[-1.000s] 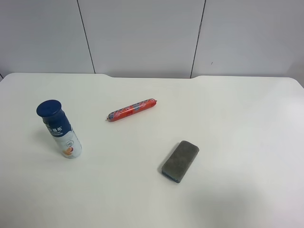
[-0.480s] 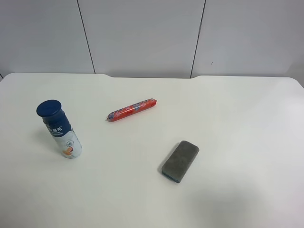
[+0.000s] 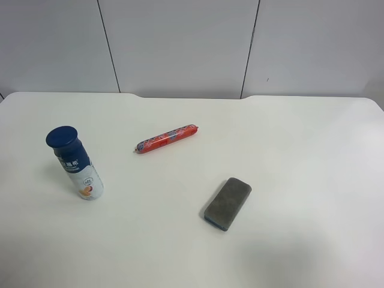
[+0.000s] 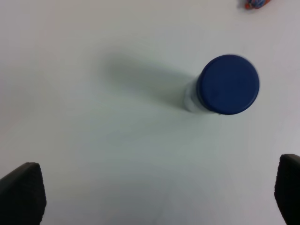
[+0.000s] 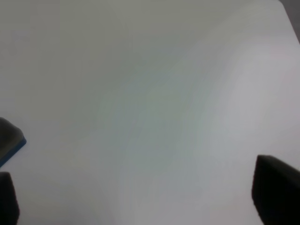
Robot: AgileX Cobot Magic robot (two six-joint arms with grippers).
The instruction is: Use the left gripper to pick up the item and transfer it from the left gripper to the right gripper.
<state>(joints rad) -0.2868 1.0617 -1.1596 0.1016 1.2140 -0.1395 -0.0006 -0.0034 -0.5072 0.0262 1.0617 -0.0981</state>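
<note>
Next, my left gripper goes to the white bottle's dark-blue cap (image 3: 65,143) and closes there, leaving the bottle's lower part free for my right gripper.
The item, a small white bottle (image 3: 77,165) with a wide dark-blue cap, stands upright on the white table at the exterior high view's left. The left wrist view looks down on its cap (image 4: 228,84). My left gripper (image 4: 154,197) is open, with black fingertips (image 4: 21,192) at both edges of that view, and it is apart from the bottle. My right gripper (image 5: 140,197) is open over bare table, with black fingertips (image 5: 276,192) at the view's edges. Neither arm shows in the exterior high view.
A red sausage stick (image 3: 167,138) lies near the table's middle; its tip shows in the left wrist view (image 4: 255,3). A grey eraser block (image 3: 228,203) lies right of centre; its corner shows in the right wrist view (image 5: 9,138). Grey wall panels stand behind the table (image 3: 300,150).
</note>
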